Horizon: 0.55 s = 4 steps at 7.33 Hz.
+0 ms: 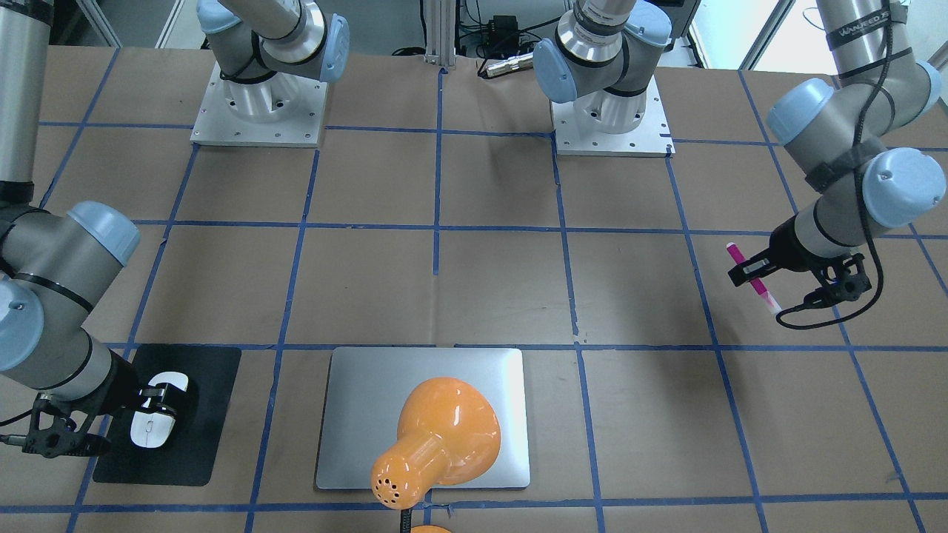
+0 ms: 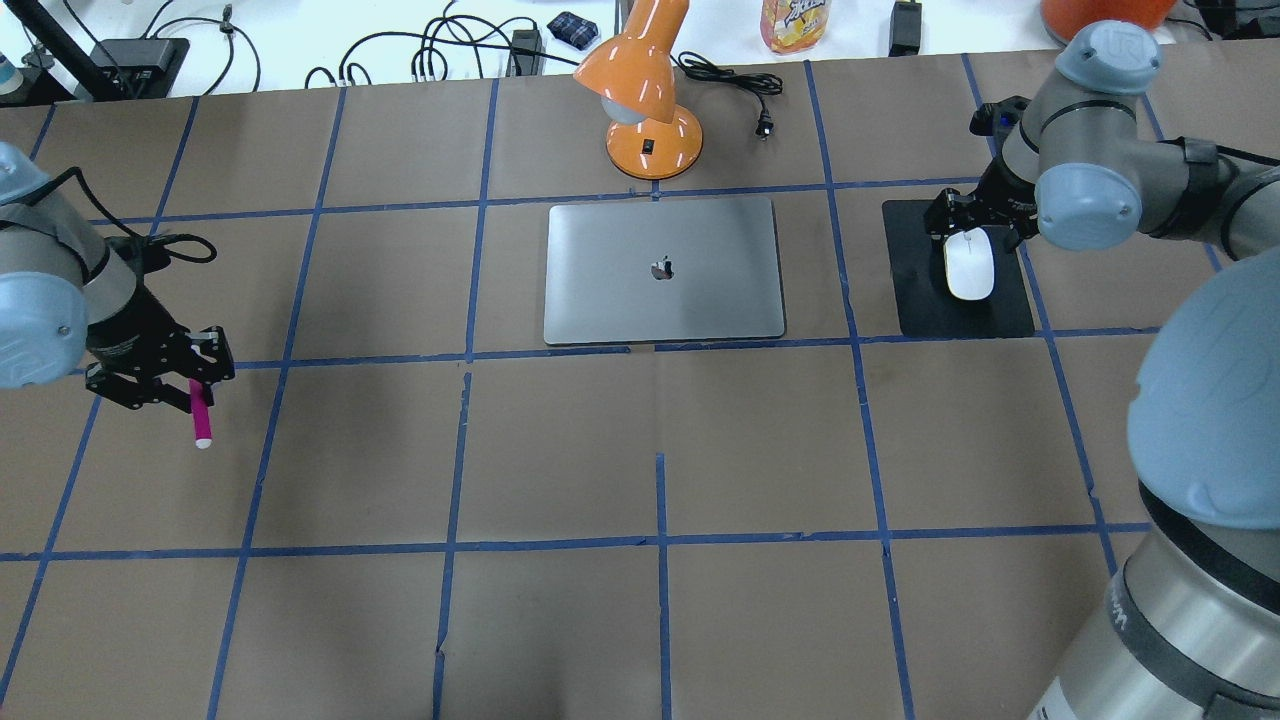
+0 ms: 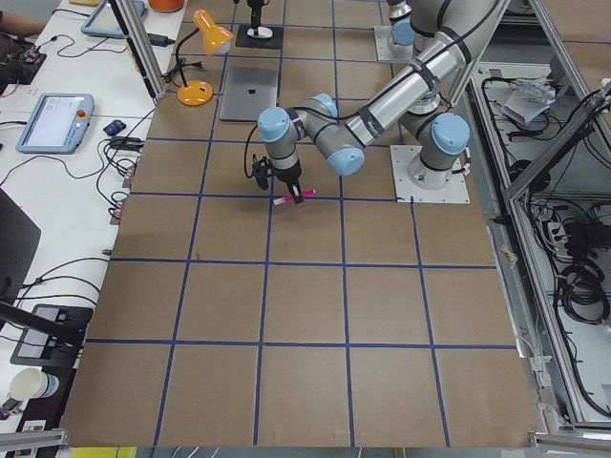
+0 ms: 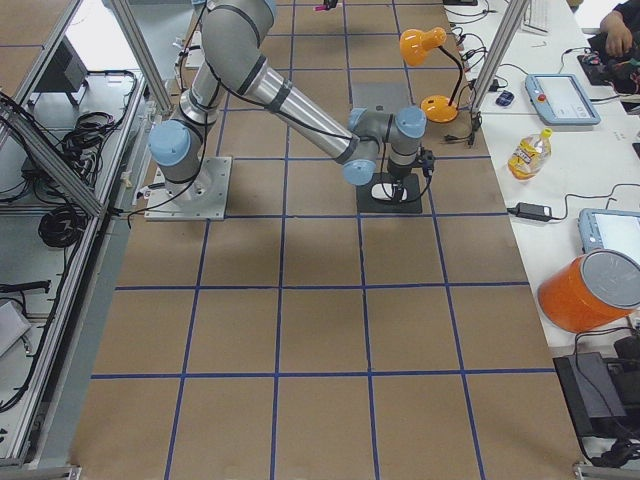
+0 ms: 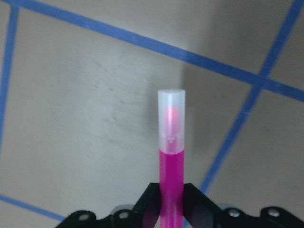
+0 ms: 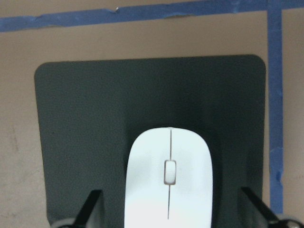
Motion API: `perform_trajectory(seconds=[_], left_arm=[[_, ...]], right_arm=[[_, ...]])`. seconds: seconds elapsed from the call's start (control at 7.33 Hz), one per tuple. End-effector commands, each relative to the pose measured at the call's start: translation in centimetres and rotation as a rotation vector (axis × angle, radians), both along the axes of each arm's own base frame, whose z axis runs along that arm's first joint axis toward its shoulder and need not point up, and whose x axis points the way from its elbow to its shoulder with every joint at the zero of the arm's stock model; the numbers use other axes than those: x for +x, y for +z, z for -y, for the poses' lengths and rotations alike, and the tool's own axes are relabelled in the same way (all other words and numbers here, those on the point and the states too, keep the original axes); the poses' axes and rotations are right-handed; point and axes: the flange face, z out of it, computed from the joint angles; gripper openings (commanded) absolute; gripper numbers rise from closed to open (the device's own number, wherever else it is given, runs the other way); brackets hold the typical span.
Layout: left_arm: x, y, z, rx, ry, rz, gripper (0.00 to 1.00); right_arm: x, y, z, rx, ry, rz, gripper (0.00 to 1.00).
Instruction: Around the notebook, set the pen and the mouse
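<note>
The magenta pen, now held far from the notebook, will be let go by my left gripper on the brown table [image 1: 438,297] between the silver notebook and the loose tape end.
The magenta pen [image 2: 201,417] with its pale cap sticks out of my left gripper [image 2: 192,392], which is shut on it at the table's left side, far from the notebook. In the left wrist view the pen [image 5: 171,161] rises between the fingers over brown paper. The silver notebook [image 2: 664,270] lies flat at the far middle. On a black mat [image 2: 960,318] to the notebook's right rests the white mouse [image 2: 969,268]. My right gripper [image 2: 968,236] is open astride it. The right wrist view shows both fingers [image 6: 90,209] standing clear of the mouse [image 6: 168,175].
An orange desk lamp [image 2: 645,95] stands just behind the notebook, its head leaning over it in the front view [image 1: 444,433]. Cables, a bottle and an orange tub lie along the far white bench. Blue tape lines grid the brown table.
</note>
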Motion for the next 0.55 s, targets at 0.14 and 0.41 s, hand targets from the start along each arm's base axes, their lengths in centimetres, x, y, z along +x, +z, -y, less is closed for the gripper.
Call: perform_trajectory(seconds=[0.14,0.41], left_arm=[[-15.5,2.2,-0.7,-0.043,0.238,0.090,0.00],[-26.6,1.7,-1.6,-0.083,0.397,0.136,0.00]], right_arm=[[2.4,8.5,-1.5,-0.004,0.027,-0.018,1.00],[7.2,18.1,-4.5,-0.005,0.009,-0.010,1.00]])
